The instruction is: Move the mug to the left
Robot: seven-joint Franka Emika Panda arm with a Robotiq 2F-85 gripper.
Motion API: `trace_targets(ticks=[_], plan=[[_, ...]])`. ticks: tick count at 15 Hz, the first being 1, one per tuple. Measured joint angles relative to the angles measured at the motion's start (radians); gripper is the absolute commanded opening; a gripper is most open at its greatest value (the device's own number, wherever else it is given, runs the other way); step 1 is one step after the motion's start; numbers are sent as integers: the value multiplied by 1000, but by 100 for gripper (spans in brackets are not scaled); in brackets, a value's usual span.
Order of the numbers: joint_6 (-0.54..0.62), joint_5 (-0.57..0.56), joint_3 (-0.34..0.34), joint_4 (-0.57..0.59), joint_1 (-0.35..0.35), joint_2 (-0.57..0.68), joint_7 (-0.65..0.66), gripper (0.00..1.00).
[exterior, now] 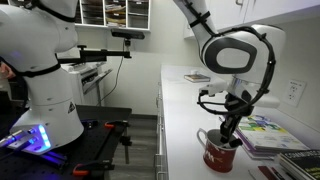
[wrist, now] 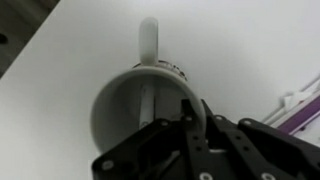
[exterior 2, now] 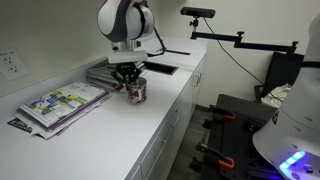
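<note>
Next, my gripper releases the mug on the white counter (exterior: 217, 135) beside the magazine stack's far end. The mug is on or just above the counter now.
The small dark red mug (exterior: 216, 153) with a white inside stands on the white counter (exterior: 180, 110) in both exterior views; in the exterior view from the opposite end it is at the middle (exterior 2: 137, 92). My gripper (exterior: 229, 132) comes down from above, with one finger inside the mug and one outside, shut on its rim (exterior 2: 131, 79). In the wrist view the mug (wrist: 130, 100) fills the middle, with its white handle (wrist: 148, 40) pointing away from the fingers (wrist: 186, 108). The mug's base looks to be on or just above the counter.
A stack of magazines (exterior: 268, 135) lies close beside the mug, toward the wall (exterior 2: 60, 103). A dark flat object (exterior 2: 160, 68) lies farther along the counter. The counter's front edge (exterior 2: 175, 100) drops to the floor. A white robot base (exterior: 45, 85) stands across the aisle.
</note>
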Motion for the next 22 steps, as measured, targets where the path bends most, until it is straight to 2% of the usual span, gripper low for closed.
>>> trace_targets(ticks=[5, 11, 20, 21, 22], plan=[[-26, -34, 25, 58, 132, 3, 79, 3], [-79, -64, 60, 165, 219, 81, 92, 3], [-80, -118, 57, 313, 234, 218, 80, 3], [-84, -118, 57, 324, 234, 225, 75, 35], [-84, -118, 57, 331, 234, 229, 73, 36]])
